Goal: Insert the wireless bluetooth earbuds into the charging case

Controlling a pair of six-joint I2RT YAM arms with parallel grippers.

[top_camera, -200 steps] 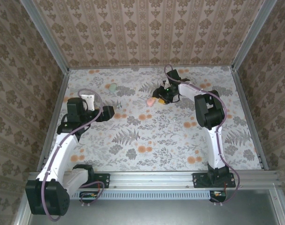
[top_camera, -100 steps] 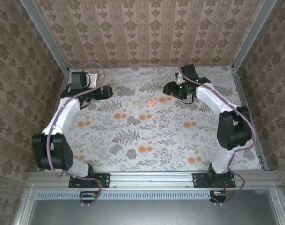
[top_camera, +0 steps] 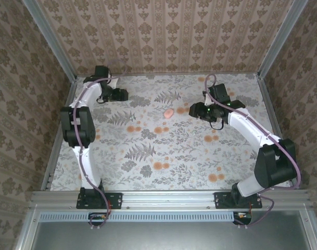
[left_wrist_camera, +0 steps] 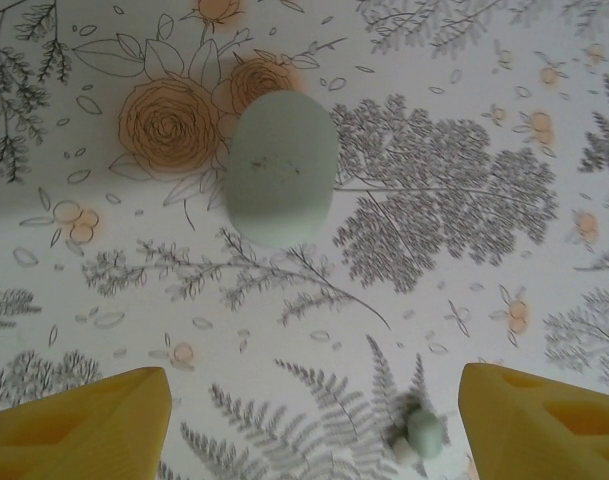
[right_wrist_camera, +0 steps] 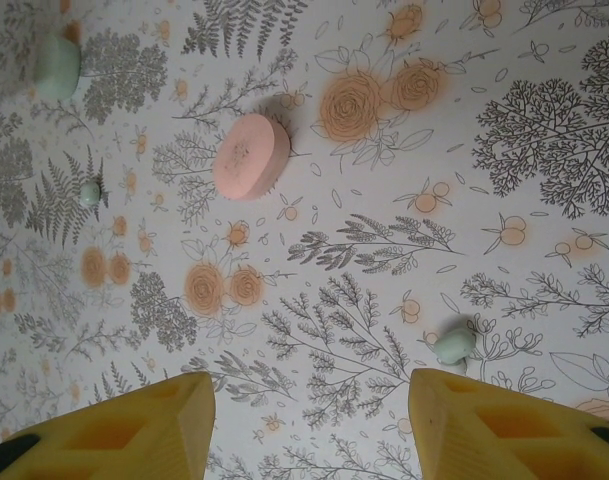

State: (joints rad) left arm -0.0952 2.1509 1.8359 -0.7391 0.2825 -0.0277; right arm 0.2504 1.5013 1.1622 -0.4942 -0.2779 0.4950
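Note:
My left gripper needs to first take the green charging case, which lies closed ahead of it, by its long sides (left_wrist_camera: pixel 332 170), before I take either earbud.
A pale green oval charging case (left_wrist_camera: pixel 281 168) lies closed on the flowered surface, ahead of my left gripper (left_wrist_camera: pixel 314 430). That gripper is open, and a tiny green earbud (left_wrist_camera: pixel 424 435) lies on the table between its yellow fingers (left_wrist_camera: pixel 79 425), close to the right one. My right gripper (right_wrist_camera: pixel 309 420) is also open and holds nothing. A second green earbud (right_wrist_camera: pixel 454 345) lies just ahead of its right finger (right_wrist_camera: pixel 504 425). The right wrist view also takes in a pink case (right_wrist_camera: pixel 250 155), the green case (right_wrist_camera: pixel 58 66) and the first earbud (right_wrist_camera: pixel 89 192). From above, the left gripper (top_camera: pixel 119 95) is at the far left and the right gripper (top_camera: pixel 195 110) is right of the pink case (top_camera: pixel 168 112).
Patterned walls with metal frame posts (top_camera: pixel 49 39) close in the table on three sides. The left arm (top_camera: pixel 77 125) stretches along the left wall. The right arm (top_camera: pixel 252 133) curves in from the right edge.
The left arm has stretched toward the far left corner, its gripper now over the green case. The right gripper has drawn back to the right, away from the pink case.

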